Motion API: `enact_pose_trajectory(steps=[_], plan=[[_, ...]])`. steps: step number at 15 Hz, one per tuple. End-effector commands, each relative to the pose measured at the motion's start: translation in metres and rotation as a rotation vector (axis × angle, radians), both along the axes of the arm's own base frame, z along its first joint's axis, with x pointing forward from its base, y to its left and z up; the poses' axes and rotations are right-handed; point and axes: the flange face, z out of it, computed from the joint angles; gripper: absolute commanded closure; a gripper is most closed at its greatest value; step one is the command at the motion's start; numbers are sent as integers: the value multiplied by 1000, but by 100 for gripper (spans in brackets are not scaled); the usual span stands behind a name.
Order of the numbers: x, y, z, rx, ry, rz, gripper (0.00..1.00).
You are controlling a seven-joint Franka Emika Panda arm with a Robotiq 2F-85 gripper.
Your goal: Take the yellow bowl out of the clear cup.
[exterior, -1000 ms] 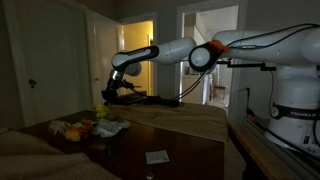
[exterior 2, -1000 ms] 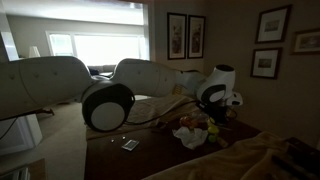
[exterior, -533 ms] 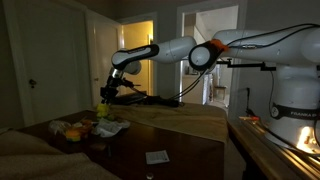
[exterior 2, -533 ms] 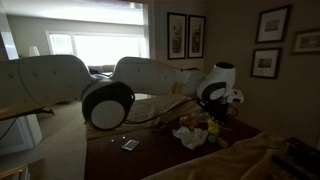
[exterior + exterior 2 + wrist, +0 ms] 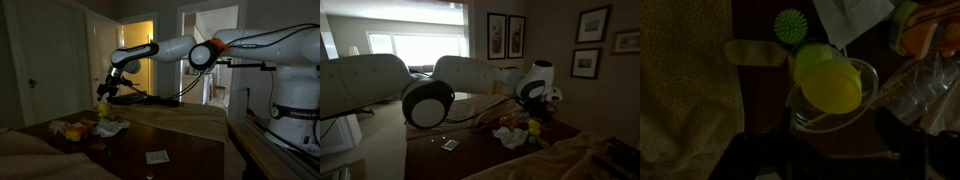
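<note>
My fingers straddle the clear cup holding the tilted yellow bowl; I will shift, pinch one edge of the bowl's rim (image 5: 854,102), then lift.
In the wrist view the yellow bowl (image 5: 828,76) lies tilted in the mouth of the clear cup (image 5: 840,112), covering the upper part of its rim. My gripper (image 5: 826,145) hangs directly above them, open, its dark fingers (image 5: 748,155) spread to either side of the cup with nothing between them. In both exterior views the gripper (image 5: 104,91) (image 5: 541,109) hovers just over the bowl (image 5: 101,104) (image 5: 532,126) at the edge of the clutter. The cup is too dim to make out there.
Around the cup lie a green spiky ball (image 5: 791,25), white paper (image 5: 852,14), an orange item (image 5: 925,35) and crinkled clear plastic (image 5: 925,95). A yellowish cloth (image 5: 680,95) covers the left. A small card (image 5: 157,156) lies apart on the dark table (image 5: 190,150).
The jaws have gone from shut to open, letting go of the yellow bowl. The gripper has risen slightly; the bowl stays at the cup.
</note>
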Motion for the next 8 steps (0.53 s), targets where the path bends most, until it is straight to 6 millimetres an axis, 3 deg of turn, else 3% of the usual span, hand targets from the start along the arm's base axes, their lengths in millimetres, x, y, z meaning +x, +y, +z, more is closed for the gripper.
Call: enact_pose_trajectory(steps=[1,3,8], plan=[[3,7,6,4,-12,-4,33],[3,9,7,5,-15,0,56],[4,15,3,12,-12,7,58]])
